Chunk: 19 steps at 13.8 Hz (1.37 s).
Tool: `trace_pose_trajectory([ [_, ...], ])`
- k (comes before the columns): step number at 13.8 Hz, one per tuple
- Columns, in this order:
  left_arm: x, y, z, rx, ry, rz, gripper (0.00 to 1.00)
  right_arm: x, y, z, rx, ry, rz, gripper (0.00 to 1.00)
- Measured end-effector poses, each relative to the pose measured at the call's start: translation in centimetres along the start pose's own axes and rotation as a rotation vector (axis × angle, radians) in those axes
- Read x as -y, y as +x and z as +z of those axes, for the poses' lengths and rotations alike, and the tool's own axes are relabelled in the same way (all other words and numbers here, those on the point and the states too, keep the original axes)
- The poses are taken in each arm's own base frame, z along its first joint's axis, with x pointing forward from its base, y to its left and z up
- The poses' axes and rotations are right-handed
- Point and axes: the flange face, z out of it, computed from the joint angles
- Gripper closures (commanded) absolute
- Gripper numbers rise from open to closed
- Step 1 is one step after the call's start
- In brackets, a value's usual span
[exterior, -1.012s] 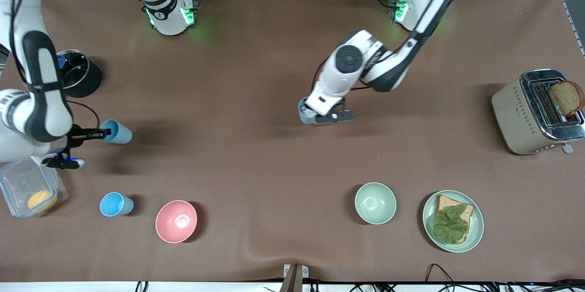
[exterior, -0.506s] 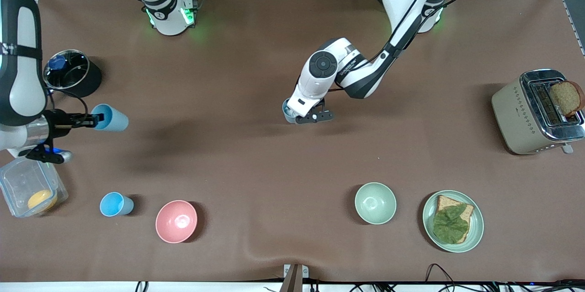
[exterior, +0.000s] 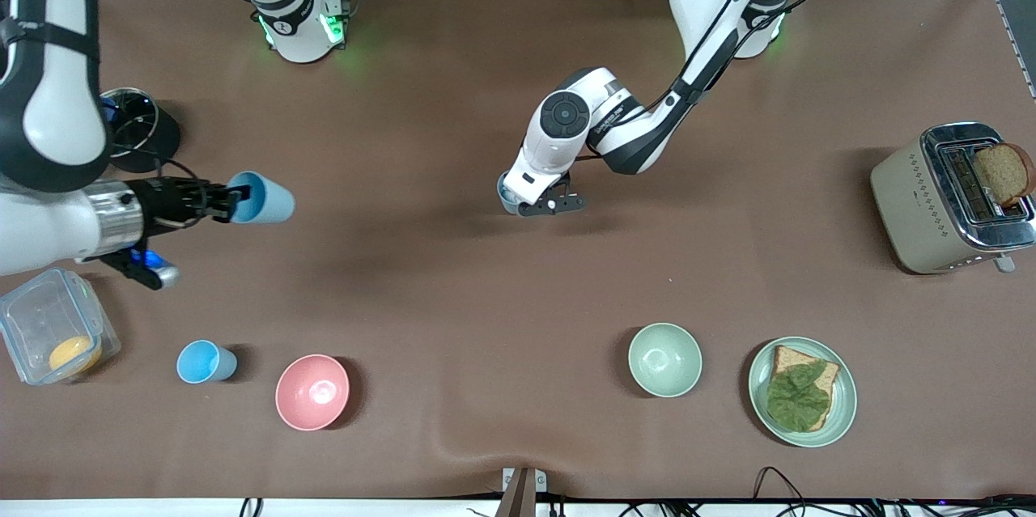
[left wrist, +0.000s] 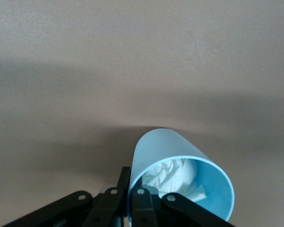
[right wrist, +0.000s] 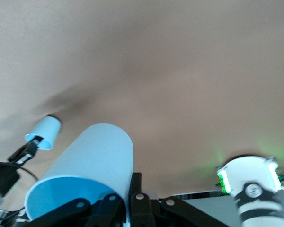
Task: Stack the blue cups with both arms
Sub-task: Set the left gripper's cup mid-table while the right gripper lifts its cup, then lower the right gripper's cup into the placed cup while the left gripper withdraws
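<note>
I will let go of the light-blue cup with my right gripper inside the second blue cup (exterior: 515, 188) (right wrist: 43, 133) that my left gripper holds.
My right gripper (exterior: 236, 203) is shut on the rim of a light-blue cup (exterior: 265, 199) and holds it on its side above the table, toward the right arm's end. In the right wrist view this cup (right wrist: 90, 165) fills the area by my gripper (right wrist: 132, 182). My left gripper (exterior: 520, 208) is shut on the rim of a second blue cup (exterior: 504, 195), mostly hidden under the wrist, over the table's middle. In the left wrist view that cup (left wrist: 173, 153) holds crumpled white paper, and my gripper (left wrist: 132, 187) pinches its wall. A third blue cup (exterior: 206, 362) stands upright beside the pink bowl.
A pink bowl (exterior: 312, 391), a pale green bowl (exterior: 664, 359) and a green plate (exterior: 842, 420) with bread and lettuce stand near the front edge. A toaster (exterior: 914, 201) is at the left arm's end. A clear container (exterior: 48, 323) and a black pot (exterior: 158, 141) are at the right arm's end.
My right gripper has carried its cup toward the middle of the table. My left gripper has moved its cup a little toward the right arm's end. Both stay shut.
</note>
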Motion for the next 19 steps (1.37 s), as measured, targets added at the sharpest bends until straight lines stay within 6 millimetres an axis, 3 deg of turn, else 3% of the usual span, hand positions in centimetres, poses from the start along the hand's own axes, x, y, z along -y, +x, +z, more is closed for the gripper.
trace_pose_trajectory([
  [3, -0.1, 0.4, -0.4, -0.007, -0.007, -0.004, 0.0, 3.5, -1.8, 1.0, 0.02, 0.022, 0.037, 1.0],
  [5, -0.4, 1.4, -2.4, -0.032, -0.027, -0.013, 0.0, 5.4, -2.9, 1.6, 0.017, 0.026, 0.039, 1.0],
  [6, -0.2, 2.2, -4.7, -0.05, -0.029, -0.023, 0.0, 6.8, -3.7, 2.2, 0.008, 0.019, 0.054, 1.0],
  [8, 1.1, 4.1, -11.6, -0.098, -0.018, -0.051, 0.0, 10.3, -5.7, 3.8, -0.018, 0.004, 0.079, 1.0],
  [10, 3.3, 5.0, -19.3, -0.158, -0.007, -0.077, 0.0, 13.3, -7.2, 5.5, -0.047, -0.001, 0.093, 1.0],
  [12, 5.9, 5.2, -25.5, -0.206, 0.016, -0.065, 0.0, 15.8, -8.4, 7.3, -0.08, 0.007, 0.118, 1.0],
  [15, 11.2, 7.0, -31.7, -0.253, 0.049, -0.047, 0.0, 20.5, -10.8, 12.8, -0.13, 0.013, 0.157, 1.0],
  [19, 18.8, 9.7, -37.1, -0.265, 0.088, -0.1, 0.0, 24.7, -13.7, 21.4, -0.183, 0.008, 0.195, 1.0],
])
